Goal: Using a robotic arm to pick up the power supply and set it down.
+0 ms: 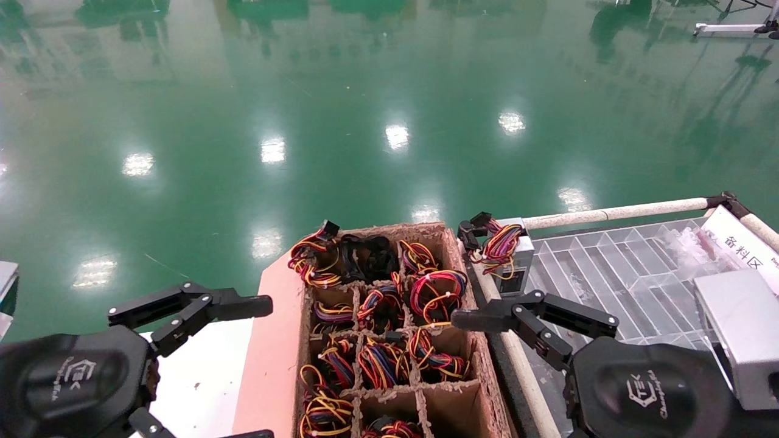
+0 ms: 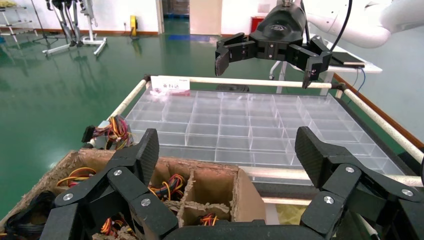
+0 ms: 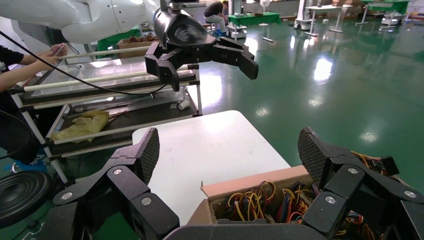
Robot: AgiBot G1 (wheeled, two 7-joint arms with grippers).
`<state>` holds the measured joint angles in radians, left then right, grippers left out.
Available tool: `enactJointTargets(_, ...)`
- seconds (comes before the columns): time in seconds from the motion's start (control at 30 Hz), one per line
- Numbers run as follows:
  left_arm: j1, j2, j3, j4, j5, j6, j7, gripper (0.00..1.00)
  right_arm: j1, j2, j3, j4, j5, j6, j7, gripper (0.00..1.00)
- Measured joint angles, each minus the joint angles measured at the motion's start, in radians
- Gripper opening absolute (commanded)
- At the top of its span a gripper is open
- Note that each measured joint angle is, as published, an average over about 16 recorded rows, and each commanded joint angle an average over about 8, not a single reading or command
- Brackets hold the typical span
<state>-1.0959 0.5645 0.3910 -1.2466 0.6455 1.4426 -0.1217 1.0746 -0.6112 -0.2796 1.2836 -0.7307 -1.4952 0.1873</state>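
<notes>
My right gripper needs to close on the big red wire loop (image 1: pixel 461 280) of the power supply in the carton's cell on the tray side, just before the far corner cell.
A power supply (image 1: pixel 516 263), a small silver box with looped coloured wires, rests at the far-left corner of the clear tray (image 1: pixel 614 267), apart from both grippers. It also shows in the left wrist view (image 2: pixel 107 135). My right gripper (image 1: pixel 475 377), on the robotic arm with the grey wrist block (image 1: pixel 736 328), hangs open above the carton's right wall, nearer me than that power supply, with nothing between its fingers (image 3: pixel 145 152). My left gripper (image 1: pixel 258 371) stands open and empty over the white table (image 1: pixel 201 371), left of the carton.
The brown divided carton (image 1: pixel 438 231) holds several more wired power supplies, with one empty cell near me. A white rail (image 1: pixel 614 213) and a label card (image 1: pixel 745 246) border the tray. Green floor lies beyond.
</notes>
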Motion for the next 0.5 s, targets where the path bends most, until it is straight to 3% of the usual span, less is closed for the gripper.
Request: enactJointTargets(0.5, 0.0, 0.0, 0.0, 0.0, 0.0, 0.0, 0.0, 0.0, 0.0, 0.0, 0.0, 0.0, 0.0, 0.0, 0.0, 1.0)
